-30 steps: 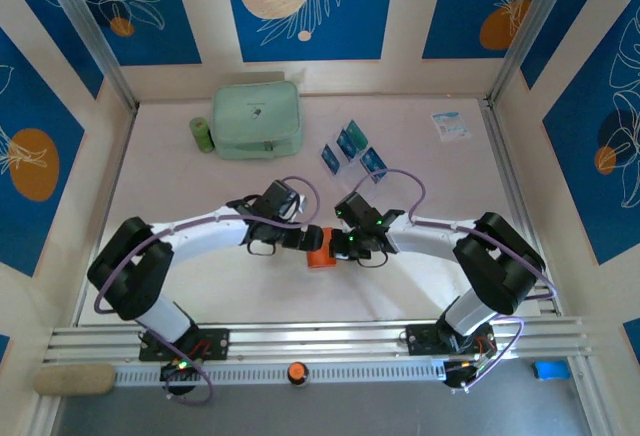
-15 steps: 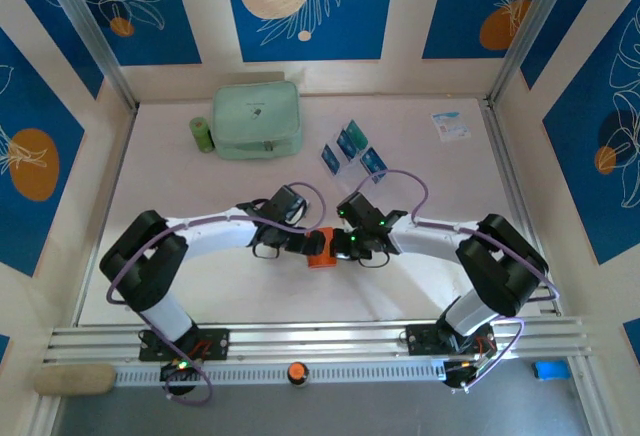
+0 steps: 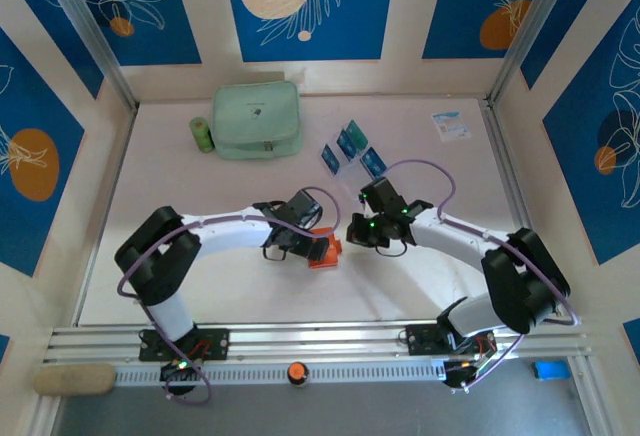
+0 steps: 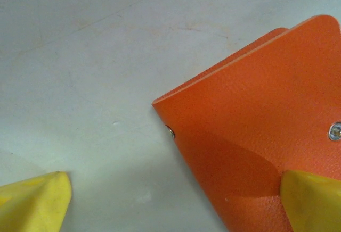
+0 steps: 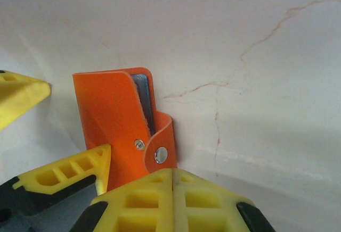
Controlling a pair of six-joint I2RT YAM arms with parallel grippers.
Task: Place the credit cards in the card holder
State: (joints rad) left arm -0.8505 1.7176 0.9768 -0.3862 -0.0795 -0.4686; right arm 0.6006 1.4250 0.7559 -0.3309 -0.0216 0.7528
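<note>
My right gripper needs to open its shut fingers, which sit short of the card holder's loose snap flap, then pinch the flap and fold it toward the card holder's front (image 5: 120,131).
The orange card holder (image 3: 327,253) lies mid-table between the two arms. In the right wrist view the card holder (image 5: 109,117) lies flat, its snap flap loose, with a dark card edge (image 5: 143,96) showing inside. My left gripper (image 3: 312,244) is open wide; in its wrist view the card holder (image 4: 266,136) lies partly between the yellow fingertips (image 4: 32,200). My right gripper (image 3: 354,231) is shut on nothing, its tips (image 5: 173,189) just short of the flap. Four teal credit cards (image 3: 348,143) stand in a clear rack behind.
A mint-green zip pouch (image 3: 257,119) and a green roll (image 3: 202,134) sit at the back left. A white-and-blue leaflet (image 3: 451,124) lies at the back right. Aluminium rails (image 3: 320,341) run along the near edge.
My right gripper has drawn back to the right, off the card holder. My left gripper has moved down a little and tilted, and the card holder has stayed in place.
</note>
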